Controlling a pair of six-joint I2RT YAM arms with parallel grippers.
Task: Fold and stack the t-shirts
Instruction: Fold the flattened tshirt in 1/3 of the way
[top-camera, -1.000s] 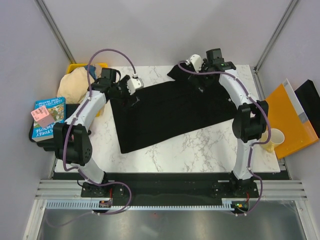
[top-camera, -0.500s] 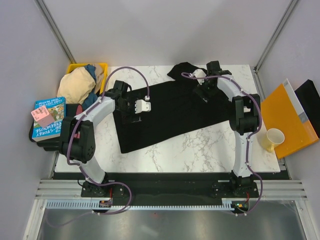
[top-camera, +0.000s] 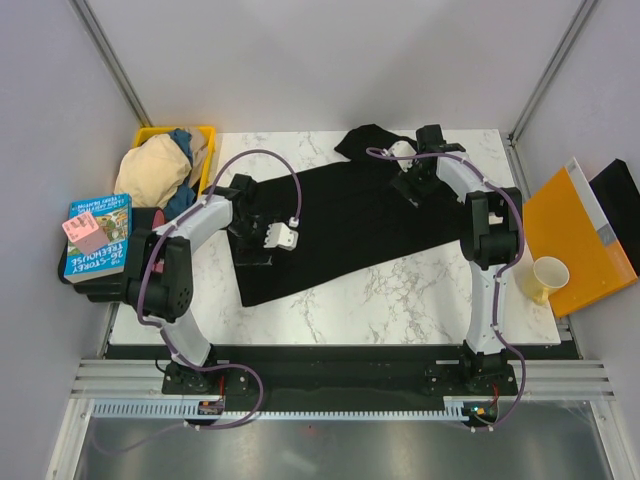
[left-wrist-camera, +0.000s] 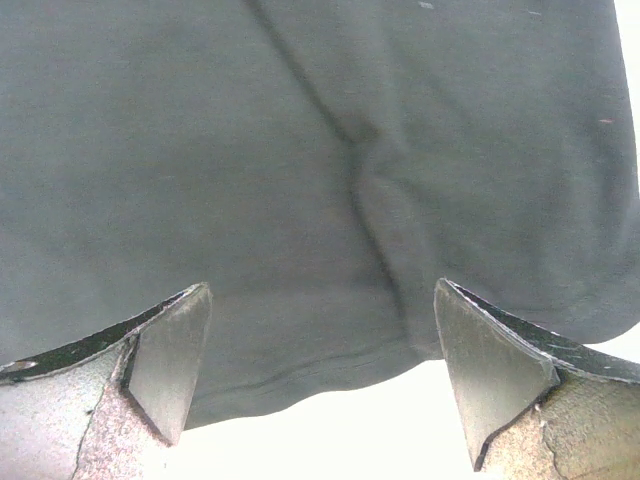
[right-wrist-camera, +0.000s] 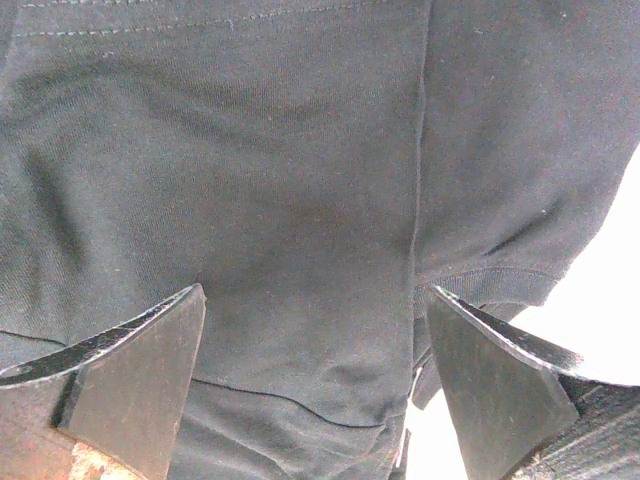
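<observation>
I should close my right gripper next on the black t-shirt's near-side corner (top-camera: 451, 227) toward the yellow mug.
A black t-shirt (top-camera: 340, 225) lies spread flat across the marble table (top-camera: 400, 290). My left gripper (top-camera: 256, 248) is open and empty, low over the shirt's left edge. In the left wrist view the jaws (left-wrist-camera: 322, 290) straddle the shirt's hem (left-wrist-camera: 300, 150), with bare table (left-wrist-camera: 330, 420) just below it. My right gripper (top-camera: 412, 185) is open and empty, low over the shirt's far right part near a sleeve. In the right wrist view the jaws (right-wrist-camera: 315, 290) stand over layered black fabric (right-wrist-camera: 250, 150) with a seam and a sleeve cuff (right-wrist-camera: 500, 285).
A yellow bin (top-camera: 205, 133) with a pile of beige and blue clothes (top-camera: 155, 165) stands at the far left corner. Books (top-camera: 95, 235) lie off the left edge. An orange folder (top-camera: 575, 240), a black board (top-camera: 617, 200) and a yellow mug (top-camera: 550, 275) sit at the right.
My left gripper has moved from the shirt's far left corner toward me along its left edge. My right gripper has come down and slightly right onto the shirt's far right part.
</observation>
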